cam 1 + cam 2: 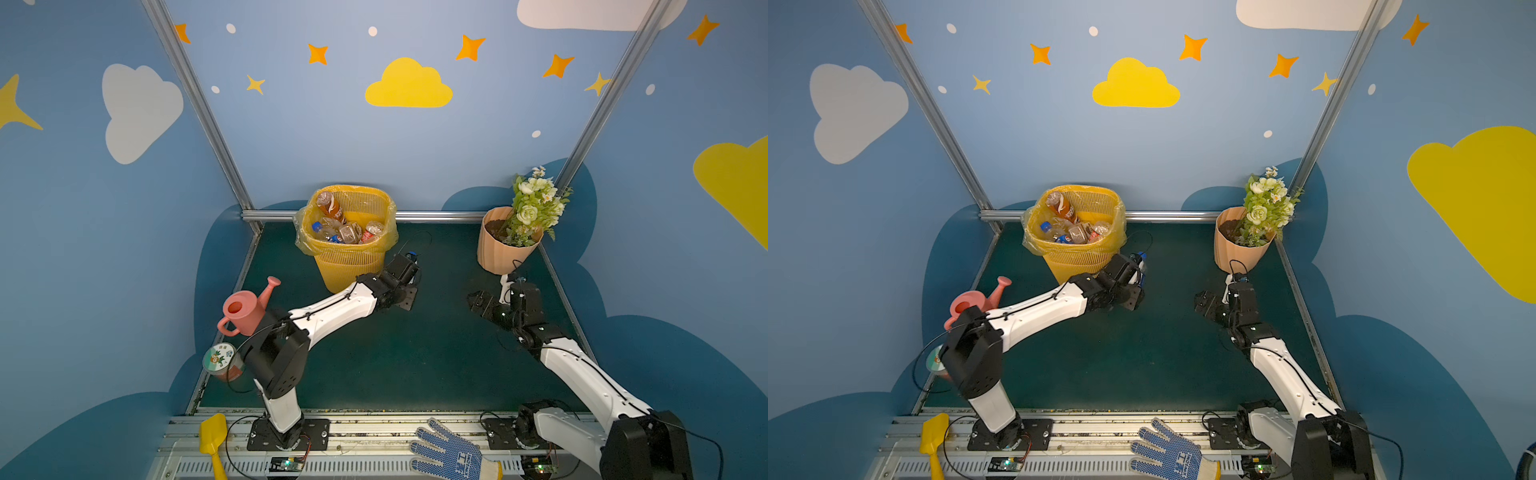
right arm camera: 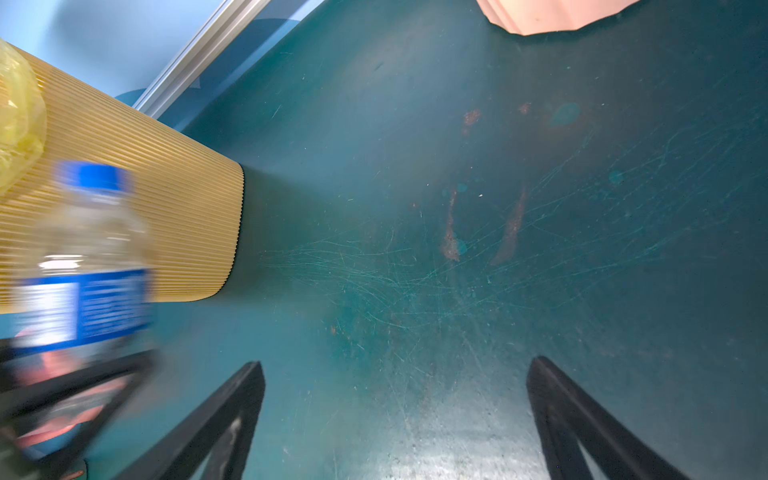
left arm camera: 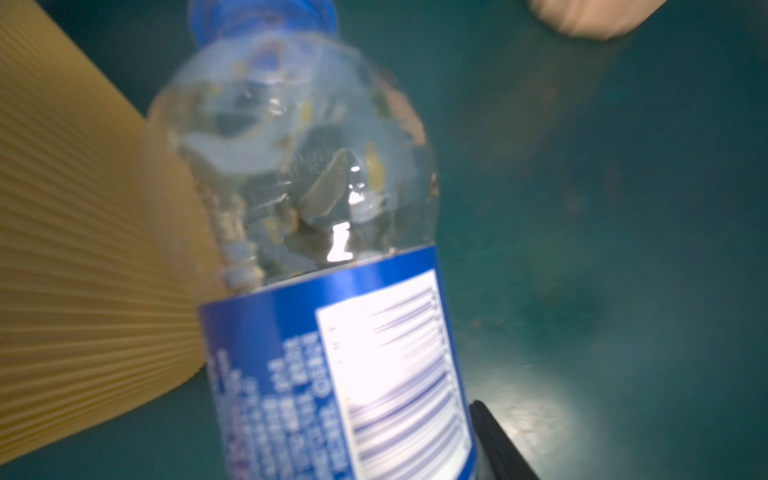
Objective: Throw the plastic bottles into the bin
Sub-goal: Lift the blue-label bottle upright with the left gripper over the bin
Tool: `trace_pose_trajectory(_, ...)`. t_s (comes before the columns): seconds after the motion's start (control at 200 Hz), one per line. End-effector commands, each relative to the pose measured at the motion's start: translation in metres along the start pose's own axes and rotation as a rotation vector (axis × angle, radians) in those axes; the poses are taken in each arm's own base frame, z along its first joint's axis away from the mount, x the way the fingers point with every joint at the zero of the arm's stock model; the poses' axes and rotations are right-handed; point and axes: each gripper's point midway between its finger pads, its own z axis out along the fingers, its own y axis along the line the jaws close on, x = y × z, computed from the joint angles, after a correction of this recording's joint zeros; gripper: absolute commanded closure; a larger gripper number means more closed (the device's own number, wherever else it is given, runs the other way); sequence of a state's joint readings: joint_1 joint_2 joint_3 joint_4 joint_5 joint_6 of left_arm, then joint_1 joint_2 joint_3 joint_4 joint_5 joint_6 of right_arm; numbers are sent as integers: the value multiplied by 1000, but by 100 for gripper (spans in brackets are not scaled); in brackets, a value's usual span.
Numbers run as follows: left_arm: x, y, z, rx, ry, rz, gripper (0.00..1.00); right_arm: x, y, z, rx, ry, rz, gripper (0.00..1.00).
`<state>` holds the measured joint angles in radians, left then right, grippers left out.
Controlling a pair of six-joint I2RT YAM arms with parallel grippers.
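The back right part of the yellow mesh bin [image 1: 361, 213] is bare. I should drop the clear plastic bottle there with my left gripper.
My left gripper [image 1: 409, 268] is shut on a clear plastic bottle [image 3: 316, 187] with a blue cap and blue label, held just right of the bin's lower wall. One black finger [image 3: 492, 440] presses the label; the other is hidden behind the bottle. In both top views the bottle's blue cap [image 1: 412, 254] [image 1: 1141, 256] and part of its body show past the gripper. The yellow mesh bin [image 1: 349, 266] [image 1: 1077, 262] stands at the back, with several bottles [image 1: 347, 230] lying inside. My right gripper [image 2: 397, 365] [image 1: 478, 301] hangs open and empty over the green mat, and its view shows the held bottle [image 2: 91, 257] blurred.
A peach flower pot [image 1: 503, 249] with flowers stands at the back right. A pink watering can [image 1: 245, 309] and a round tin [image 1: 220, 359] sit by the left wall. A yellow shovel [image 1: 214, 440] and a blue-dotted glove [image 1: 449, 451] lie on the front rail.
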<state>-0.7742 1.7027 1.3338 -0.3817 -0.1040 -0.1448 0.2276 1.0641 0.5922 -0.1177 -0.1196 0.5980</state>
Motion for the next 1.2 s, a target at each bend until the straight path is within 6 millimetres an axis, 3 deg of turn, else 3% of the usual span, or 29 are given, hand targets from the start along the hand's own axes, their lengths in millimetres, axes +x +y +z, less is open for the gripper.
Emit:
trace_pose_trajectory(0.0, -37, -15, -45, 2, -192, 52, 54, -1, -1, -3, 3, -8, -7, 4)
trace_pose_trajectory(0.075, -54, -18, -79, -3, -313, 72, 55, -1, -1, -3, 2, -7, -8, 4)
trace_pose_trajectory(0.215, -89, -18, -165, -10, -601, 91, 55, -2, 1, -1, -6, -9, -5, 4)
trace_pose_trajectory(0.41, -116, 1, -268, -133, -886, 144, 55, -4, 9, 4, -40, 8, -6, 4)
trace_pose_trajectory(0.611, -131, 19, -343, -210, -1060, 176, 55, -6, 15, 6, -61, 27, -13, 4)
trace_pose_trajectory(0.731, -138, 23, -370, -229, -1144, 179, 56, -6, 16, 6, -65, 26, -13, 4)
trace_pose_trajectory(0.806, -142, 25, -368, -255, -1160, 189, 55, -7, 18, 4, -70, 24, -12, 4)
trace_pose_trajectory(0.876, -147, 39, -352, -279, -1118, 133, 54, -7, 18, 3, -71, 21, -12, 4)
trace_pose_trajectory(1.026, -157, 112, -266, -223, -851, -166, 52, -7, 18, -1, -71, 14, -15, 4)
trace_pose_trajectory(1.116, -156, 130, -211, -161, -679, -250, 49, -9, 19, -6, -71, 4, -20, 4)
trace_pose_trajectory(1.146, -154, 132, -196, -149, -624, -271, 44, -9, 19, -8, -69, -1, -22, 4)
trace_pose_trajectory(1.196, -151, 129, -179, -130, -553, -286, 26, -9, 17, -11, -61, -10, -25, 4)
